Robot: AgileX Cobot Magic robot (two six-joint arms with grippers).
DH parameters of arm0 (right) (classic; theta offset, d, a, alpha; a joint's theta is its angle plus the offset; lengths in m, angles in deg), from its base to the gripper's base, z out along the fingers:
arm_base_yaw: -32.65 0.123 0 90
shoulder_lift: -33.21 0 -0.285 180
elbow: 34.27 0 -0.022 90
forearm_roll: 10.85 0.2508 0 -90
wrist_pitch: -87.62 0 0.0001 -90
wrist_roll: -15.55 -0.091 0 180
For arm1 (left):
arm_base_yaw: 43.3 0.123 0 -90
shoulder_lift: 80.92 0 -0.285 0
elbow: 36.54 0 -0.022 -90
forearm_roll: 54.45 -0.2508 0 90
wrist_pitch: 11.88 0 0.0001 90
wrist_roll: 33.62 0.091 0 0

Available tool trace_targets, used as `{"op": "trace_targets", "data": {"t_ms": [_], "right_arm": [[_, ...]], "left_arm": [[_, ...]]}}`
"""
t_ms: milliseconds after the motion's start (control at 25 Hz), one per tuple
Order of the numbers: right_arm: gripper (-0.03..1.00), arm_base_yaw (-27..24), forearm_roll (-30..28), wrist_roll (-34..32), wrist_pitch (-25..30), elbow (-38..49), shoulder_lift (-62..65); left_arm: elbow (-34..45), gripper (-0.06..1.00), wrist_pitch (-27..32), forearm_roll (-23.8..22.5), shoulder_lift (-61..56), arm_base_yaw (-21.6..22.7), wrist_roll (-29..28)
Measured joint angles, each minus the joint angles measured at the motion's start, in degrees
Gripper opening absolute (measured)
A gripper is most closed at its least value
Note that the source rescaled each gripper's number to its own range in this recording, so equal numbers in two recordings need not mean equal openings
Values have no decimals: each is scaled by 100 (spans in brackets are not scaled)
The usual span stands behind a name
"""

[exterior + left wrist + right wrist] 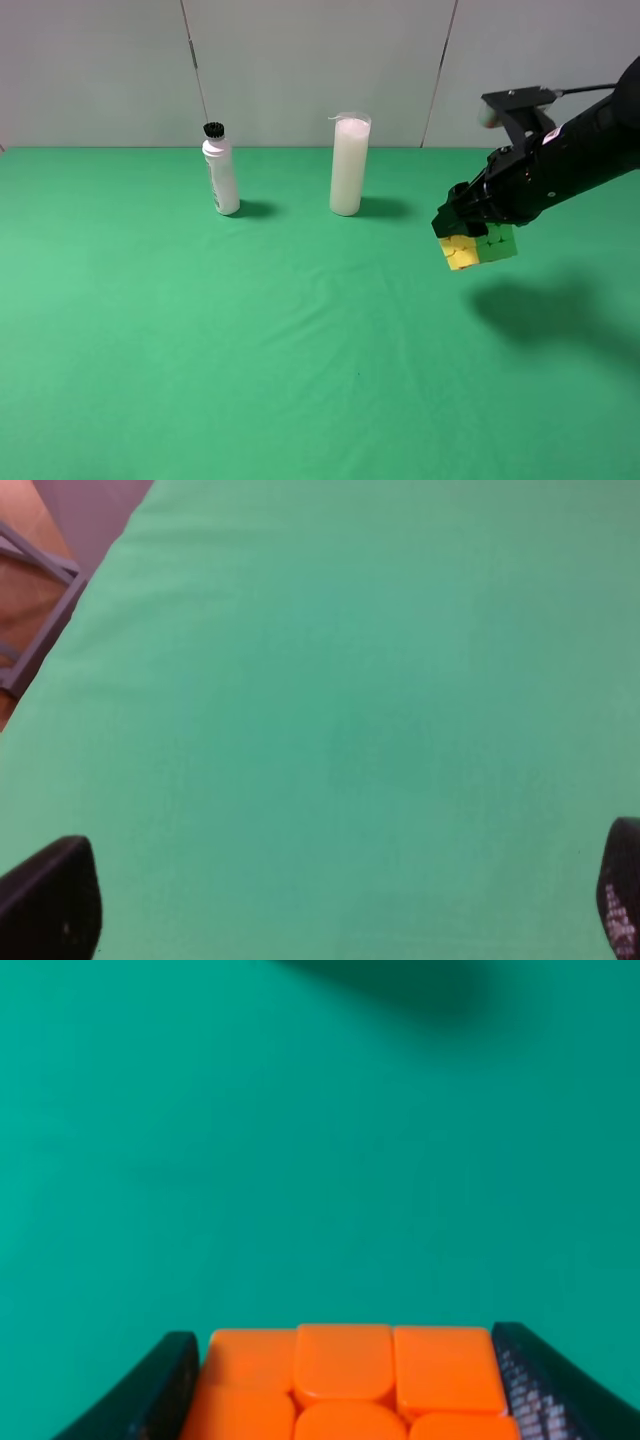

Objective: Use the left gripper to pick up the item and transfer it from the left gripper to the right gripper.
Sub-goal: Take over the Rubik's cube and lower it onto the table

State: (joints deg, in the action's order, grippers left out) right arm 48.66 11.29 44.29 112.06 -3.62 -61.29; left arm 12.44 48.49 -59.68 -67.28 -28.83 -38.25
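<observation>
My right gripper is to set the puzzle cube down on the green table (477, 284) beside the tip of the arm's shadow, almost straight below.
The item, a small puzzle cube (478, 247) with yellow and green faces showing, hangs above the green table at the right, held in my right gripper (470, 228). In the right wrist view its orange face (350, 1380) sits between the two black fingers (150, 1390), which are shut on it. My left gripper (340, 920) is out of the exterior high view. In the left wrist view only its two fingertips (50, 900) show, far apart, with bare green cloth between them.
A white bottle with a black cap (220, 170) and a tall white cylinder (349, 165) stand at the back of the green table (250, 340). The table's left edge and a grey frame (35, 600) show in the left wrist view.
</observation>
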Motion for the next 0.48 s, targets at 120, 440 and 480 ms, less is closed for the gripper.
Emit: {"op": "trace_targets", "data": {"t_ms": [120, 440, 480], "right_arm": [[1, 0, -273, -327, -6, 0, -251], [1, 0, -1153, -1314, -12, -47, -534], [1, 0, -1238, -1426, -12, -47, -554]], "left_arm": [[0, 100, 0, 0, 0, 6, 0], [0, 100, 0, 0, 0, 11, 0], [0, 100, 0, 0, 0, 11, 0]]}}
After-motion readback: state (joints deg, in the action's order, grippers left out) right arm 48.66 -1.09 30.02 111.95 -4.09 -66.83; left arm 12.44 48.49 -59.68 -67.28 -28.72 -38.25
